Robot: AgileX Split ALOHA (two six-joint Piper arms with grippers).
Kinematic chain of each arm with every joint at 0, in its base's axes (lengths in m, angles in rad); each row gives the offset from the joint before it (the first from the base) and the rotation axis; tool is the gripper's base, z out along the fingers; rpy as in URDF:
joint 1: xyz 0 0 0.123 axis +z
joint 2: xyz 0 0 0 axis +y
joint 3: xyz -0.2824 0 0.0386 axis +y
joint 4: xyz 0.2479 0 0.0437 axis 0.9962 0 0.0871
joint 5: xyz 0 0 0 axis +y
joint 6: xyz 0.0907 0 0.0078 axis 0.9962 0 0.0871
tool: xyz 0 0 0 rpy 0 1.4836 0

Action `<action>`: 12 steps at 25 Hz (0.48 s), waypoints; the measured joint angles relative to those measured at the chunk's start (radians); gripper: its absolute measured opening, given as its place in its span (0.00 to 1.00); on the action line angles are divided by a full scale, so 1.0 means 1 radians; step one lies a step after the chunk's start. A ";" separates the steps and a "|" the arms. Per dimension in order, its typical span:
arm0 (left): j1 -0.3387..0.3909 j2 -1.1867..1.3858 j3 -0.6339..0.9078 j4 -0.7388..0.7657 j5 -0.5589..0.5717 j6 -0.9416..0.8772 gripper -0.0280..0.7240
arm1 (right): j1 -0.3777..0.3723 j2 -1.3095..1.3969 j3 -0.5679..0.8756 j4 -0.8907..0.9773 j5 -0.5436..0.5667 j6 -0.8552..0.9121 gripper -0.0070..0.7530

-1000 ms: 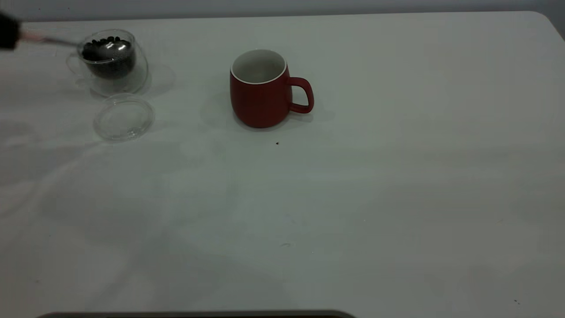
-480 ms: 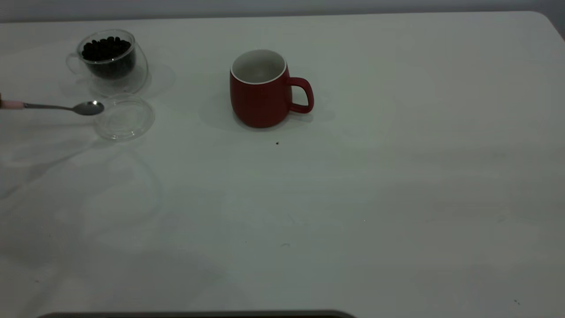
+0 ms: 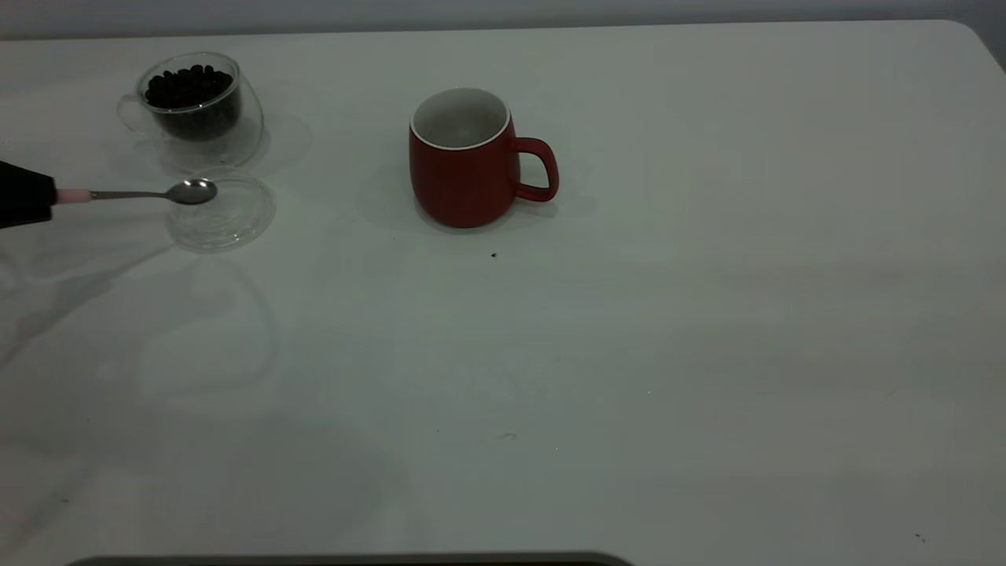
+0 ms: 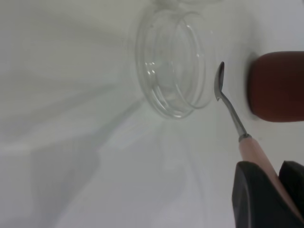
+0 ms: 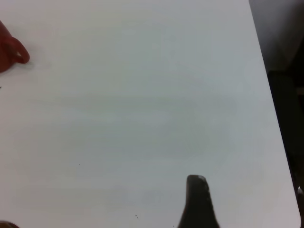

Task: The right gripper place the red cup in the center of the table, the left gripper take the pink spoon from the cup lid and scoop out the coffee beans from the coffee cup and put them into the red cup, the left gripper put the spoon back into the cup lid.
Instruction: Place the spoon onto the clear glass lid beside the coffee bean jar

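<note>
Next, my left gripper lets go of the pink spoon across the clear cup lid's rim [image 3: 178,207] [image 4: 197,105] closest to the gripper, with the spoon's bowl inside.
My left gripper [image 3: 23,194] is at the table's far left edge, shut on the pink spoon [image 3: 134,193] by its pale pink handle. The spoon lies about level, and its shiny bowl hovers over the near left rim of the clear cup lid [image 3: 228,214]; I see no beans in it. The left wrist view shows the gripper [image 4: 273,190], the spoon [image 4: 230,109] and the lid [image 4: 173,71]. The glass coffee cup [image 3: 192,106] holds coffee beans [image 3: 189,82] behind the lid. The red cup [image 3: 464,161] stands upright mid-table, handle to the right. My right gripper [image 5: 197,202] is out of the exterior view.
The white table [image 3: 629,354] stretches bare to the right of the red cup. In the right wrist view the red cup's handle [image 5: 14,52] shows far off, and the table's right edge [image 5: 270,118] drops to a dark floor.
The spoon left the coffee cup's beans, dropped toward the table left of the lid, then moved right until its bowl reached the lid's rim. The cups and lid have not moved.
</note>
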 joint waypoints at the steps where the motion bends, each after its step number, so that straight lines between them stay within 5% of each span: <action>1: -0.009 0.001 0.000 -0.005 -0.008 0.006 0.20 | 0.000 0.000 0.000 0.000 0.000 0.000 0.79; 12: -0.062 0.001 0.000 -0.053 -0.075 0.036 0.20 | 0.000 0.000 0.000 0.000 0.000 -0.001 0.79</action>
